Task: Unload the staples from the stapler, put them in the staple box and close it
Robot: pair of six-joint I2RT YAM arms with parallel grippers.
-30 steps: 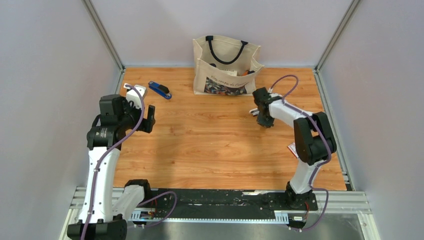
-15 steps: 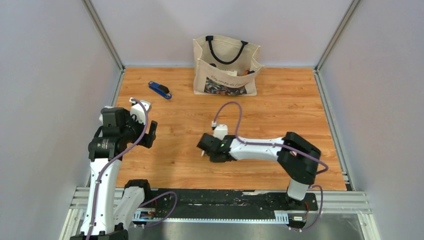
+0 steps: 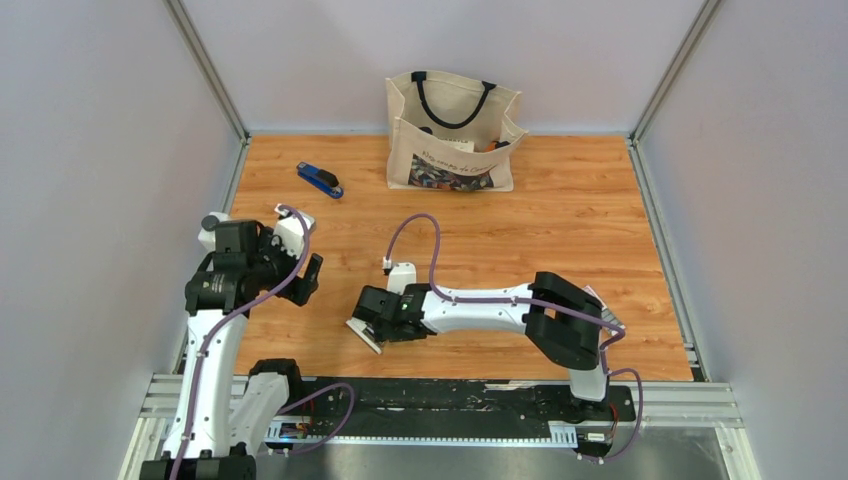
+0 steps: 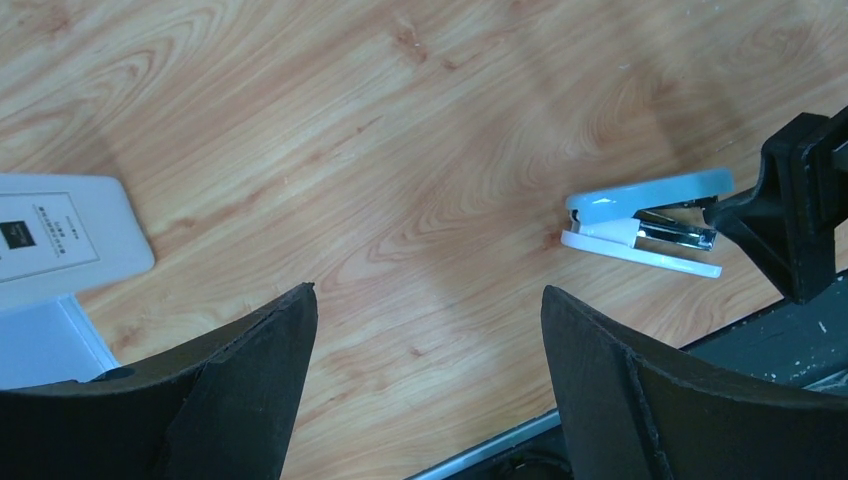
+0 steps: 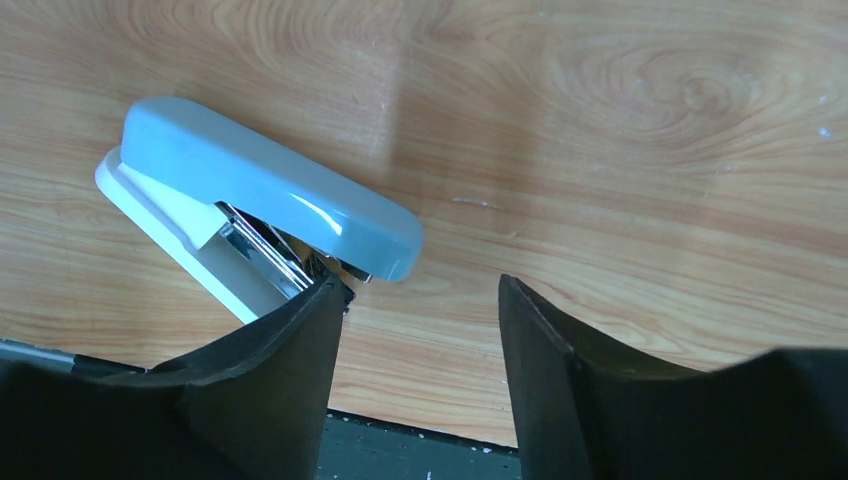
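Note:
The pale stapler's blue top slants outside my right gripper's fingers. Next, I back off, turn that gripper in line and grab the blue top's loose end (image 5: 388, 238).
The dark blue stapler (image 3: 320, 179) lies at the back left of the wooden table, far from both grippers. No staples show. My right gripper (image 3: 370, 322) is low over the front middle of the table, open and empty in the right wrist view (image 5: 420, 300). Its left finger (image 5: 290, 350) touches the end of a pale grey-blue and white stapler (image 5: 260, 190), which lies outside the jaws. My left gripper (image 3: 312, 275) hangs open and empty above the wood (image 4: 430, 330), to the left of that pale stapler (image 4: 645, 222).
A canvas tote bag (image 3: 452, 130) stands at the back middle. A white labelled box or card (image 4: 60, 235) lies at the left in the left wrist view. A small red-and-white box (image 3: 592, 294) peeks out beside the right arm. The black front rail (image 3: 450, 395) is close.
My right arm has swung from the back right down to the front middle, and the pale stapler now lies at its fingertips. My left gripper has shifted slightly nearer and rightward.

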